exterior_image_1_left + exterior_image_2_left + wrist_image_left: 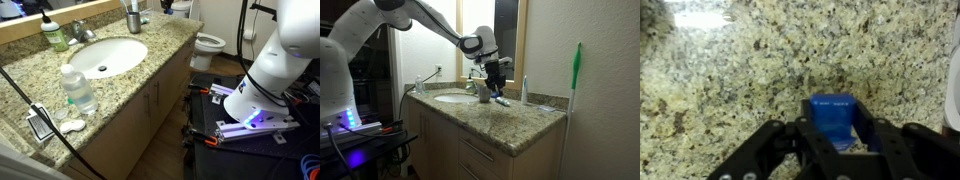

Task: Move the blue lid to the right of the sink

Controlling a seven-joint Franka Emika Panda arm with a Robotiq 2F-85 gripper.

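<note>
My gripper should set the blue lid down and let go of it on the granite countertop (145,19), in a spot close beside the metal cup.
The blue lid (832,113) sits between the black fingers of my gripper (838,128) in the wrist view, over speckled granite. The fingers close on both of its sides. In an exterior view my gripper (498,88) points down just above the countertop, on the far side of the white oval sink (450,98) from the robot base, with a bit of blue (504,100) at its tips. I cannot tell if the lid touches the counter. The sink (112,47) also shows in the exterior view from above; my gripper is not clear there.
A clear plastic bottle (78,90) stands near the counter's front edge beside the sink. A green soap bottle (55,33), the chrome faucet (80,32) and a cup (133,18) line the back. A toilet (208,43) stands beyond. A green-handled tool (576,65) leans at the counter's end.
</note>
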